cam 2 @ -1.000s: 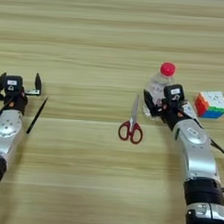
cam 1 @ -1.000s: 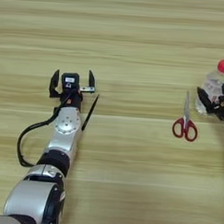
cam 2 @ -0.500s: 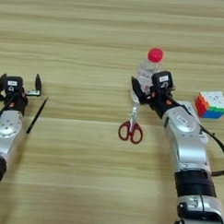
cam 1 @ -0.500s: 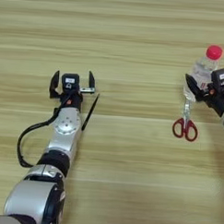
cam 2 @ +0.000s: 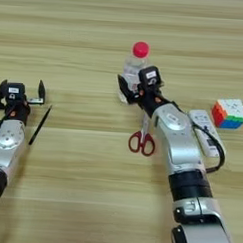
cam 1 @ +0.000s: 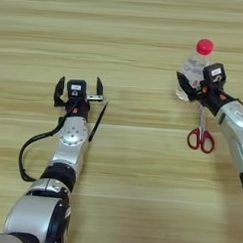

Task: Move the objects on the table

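Next, my right gripper puts down and lets go of the clear bottle on the bare wood (cam 1: 161,109) between the scissors and my left gripper, closer to the scissors.
A clear bottle (cam 1: 197,67) with a red cap (cam 2: 140,49) is held up off the table (cam 1: 121,163), and my right gripper (cam 2: 135,86) is shut on its lower body. Red-handled scissors (cam 2: 143,137) lie just below that gripper, partly under the forearm. A white remote (cam 2: 205,134) lies to the right of the arm. Over on the left, my left gripper (cam 1: 78,87) rests open, holding nothing. A thin black stick (cam 1: 97,121) lies right beside it, slanting down to the left.
A colourful puzzle cube (cam 2: 230,113) sits at the right, beside the remote. A black cable (cam 1: 29,154) loops off the left forearm. Bare wood stretches across the far side and the centre of the table.
My right gripper has carried the bottle leftward and further up the table, from beside the cube to above the scissors' tips. The left arm has stayed put.
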